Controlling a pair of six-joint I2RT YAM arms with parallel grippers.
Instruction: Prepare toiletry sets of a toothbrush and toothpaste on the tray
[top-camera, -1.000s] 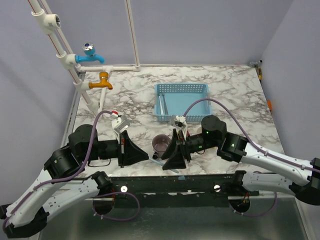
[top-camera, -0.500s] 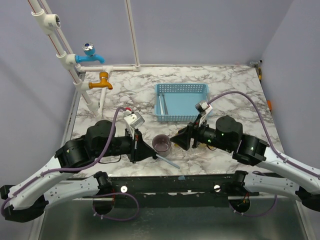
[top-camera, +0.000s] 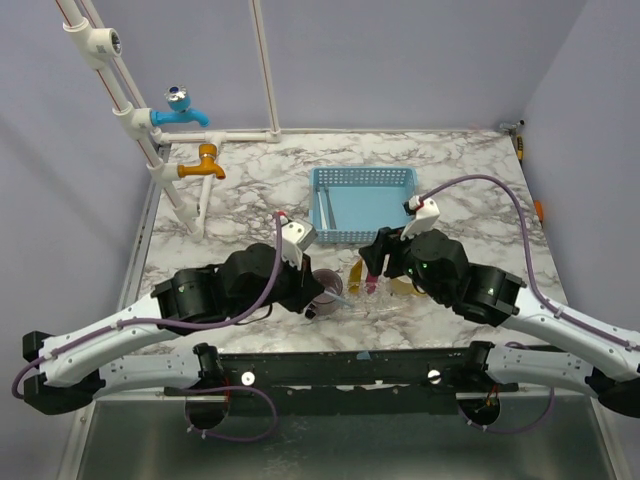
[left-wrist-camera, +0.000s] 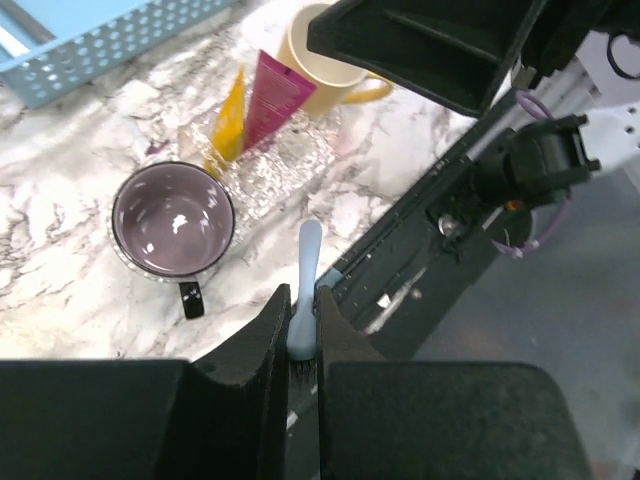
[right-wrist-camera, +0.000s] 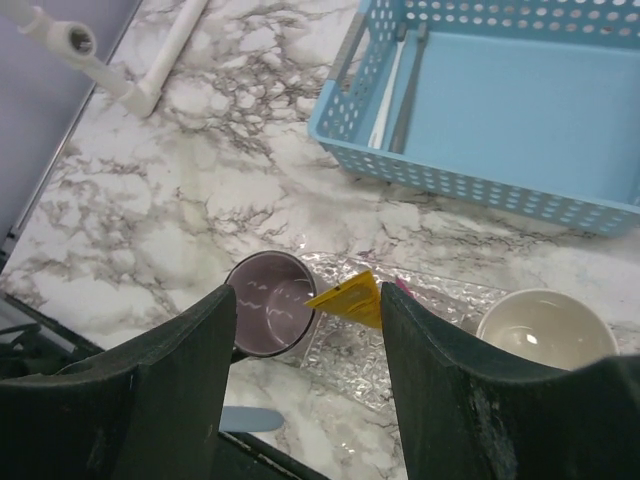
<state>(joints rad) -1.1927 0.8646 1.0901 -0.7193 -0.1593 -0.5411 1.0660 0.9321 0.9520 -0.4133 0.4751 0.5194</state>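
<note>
The robot's left gripper will release the light blue toothbrush on the tray (top-camera: 363, 288) (left-wrist-camera: 237, 158) between the yellow and magenta toothpaste tubes.
A light blue toothbrush (left-wrist-camera: 304, 285) is pinched by its bristle end in my left gripper (left-wrist-camera: 302, 300), which is shut on it; its handle (top-camera: 337, 298) points rightward over the marble tabletop beside the mauve cup (top-camera: 323, 288). A yellow toothpaste tube (top-camera: 356, 272) and a magenta one (top-camera: 372, 283) stand close together on the clear bubbly tray (right-wrist-camera: 400, 335). My right gripper (right-wrist-camera: 307, 300) hangs open above them, the yellow tube's (right-wrist-camera: 350, 297) flat end showing between its fingers, near the right one. More toothbrushes (right-wrist-camera: 408, 90) lie in the blue basket.
The blue basket (top-camera: 362, 203) sits behind the tray. A cream mug (right-wrist-camera: 545, 330) stands right of the tray, the mauve cup (left-wrist-camera: 172, 218) left of it. White pipes with a blue tap (top-camera: 180, 110) and an orange tap (top-camera: 203, 162) run along the back left.
The left arm has swung inward. The left gripper carried the toothbrush rightward to the mauve cup. The right gripper moved back from the front edge to above the tray, uncovering the tubes.
</note>
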